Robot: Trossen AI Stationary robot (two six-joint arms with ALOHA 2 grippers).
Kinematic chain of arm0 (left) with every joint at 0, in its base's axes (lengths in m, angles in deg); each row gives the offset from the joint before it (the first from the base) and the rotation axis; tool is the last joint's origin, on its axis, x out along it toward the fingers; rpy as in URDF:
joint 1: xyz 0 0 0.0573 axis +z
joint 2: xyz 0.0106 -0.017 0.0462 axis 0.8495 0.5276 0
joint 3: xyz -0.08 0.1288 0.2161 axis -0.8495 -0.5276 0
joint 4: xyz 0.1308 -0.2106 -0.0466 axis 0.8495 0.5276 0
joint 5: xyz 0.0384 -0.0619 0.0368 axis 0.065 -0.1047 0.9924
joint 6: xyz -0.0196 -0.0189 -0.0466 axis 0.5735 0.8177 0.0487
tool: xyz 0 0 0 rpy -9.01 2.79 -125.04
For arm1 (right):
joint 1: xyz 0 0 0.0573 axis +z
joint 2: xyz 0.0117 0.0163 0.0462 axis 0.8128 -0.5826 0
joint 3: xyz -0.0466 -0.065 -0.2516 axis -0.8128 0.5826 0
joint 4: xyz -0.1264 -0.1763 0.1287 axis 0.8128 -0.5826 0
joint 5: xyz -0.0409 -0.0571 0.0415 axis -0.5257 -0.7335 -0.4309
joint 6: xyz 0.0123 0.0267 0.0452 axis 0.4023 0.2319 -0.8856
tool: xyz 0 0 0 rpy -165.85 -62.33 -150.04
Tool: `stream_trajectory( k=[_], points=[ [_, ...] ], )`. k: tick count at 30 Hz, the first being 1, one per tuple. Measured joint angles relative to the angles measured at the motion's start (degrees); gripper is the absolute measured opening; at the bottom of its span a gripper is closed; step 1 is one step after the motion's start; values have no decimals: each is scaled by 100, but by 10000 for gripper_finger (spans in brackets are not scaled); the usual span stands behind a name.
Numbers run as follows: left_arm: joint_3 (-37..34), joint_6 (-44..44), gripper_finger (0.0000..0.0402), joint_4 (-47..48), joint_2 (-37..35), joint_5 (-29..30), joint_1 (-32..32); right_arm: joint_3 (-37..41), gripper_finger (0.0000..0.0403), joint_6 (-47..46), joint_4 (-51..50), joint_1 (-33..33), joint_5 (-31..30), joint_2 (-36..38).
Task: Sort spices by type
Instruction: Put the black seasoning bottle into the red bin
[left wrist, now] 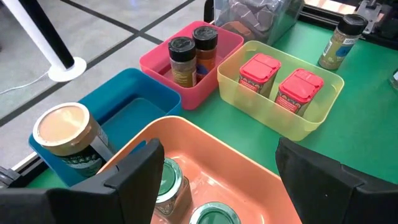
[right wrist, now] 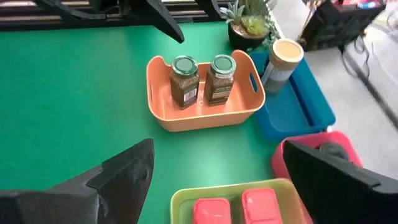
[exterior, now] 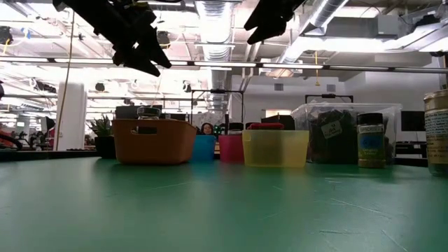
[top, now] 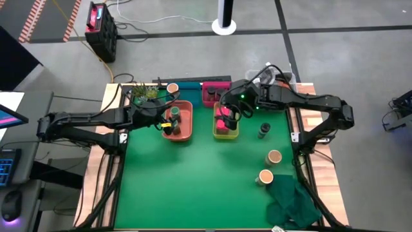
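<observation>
The dark-capped bottle stands on the green mat beside the yellow tray, and my right gripper should close on the cap [top: 265, 127] of that bottle.
My left gripper [top: 168, 120] hangs open above the orange tray [top: 186, 131], which holds two green-topped jars [right wrist: 184, 81] [right wrist: 221, 78]. My right gripper [top: 224, 116] hangs open above the yellow tray [left wrist: 314, 121] with two magenta-pink boxes [left wrist: 258, 71] [left wrist: 300, 90]. A tan-topped jar [left wrist: 65, 134] stands in the blue tray [left wrist: 134, 102]. Two black bottles [left wrist: 182, 59] [left wrist: 205, 46] stand in the pink tray [left wrist: 155, 62]. On the green mat stand a dark-capped bottle [top: 264, 131] and two tan-topped jars [top: 274, 156] [top: 265, 176].
A clear box of clutter [exterior: 343, 129] sits behind the trays at the far right. A small potted plant [top: 145, 92] stands at the far left corner. A crumpled green cloth [top: 293, 200] lies at the near right. The mat's near-left part [top: 187, 187] is bare.
</observation>
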Motion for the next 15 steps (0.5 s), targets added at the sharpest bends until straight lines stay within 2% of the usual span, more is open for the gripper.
stream_trajectory(
  k=[4,9,11,13,15],
  points=[
    [0,0,296,0,0,0,0,0,379,-341,-153,30,2,30],
    [0,0,296,-3,0,0,0,-6,379,-259,-285,123,63,85],
    [-2,2,296,-55,2,44,0,-82,379,-255,-765,153,68,84],
    [-2,36,296,-214,45,387,6,-312,379,-353,-1604,193,66,76],
    [-3,350,296,-333,112,450,15,-519,379,-535,-2290,217,66,94]
  ],
)
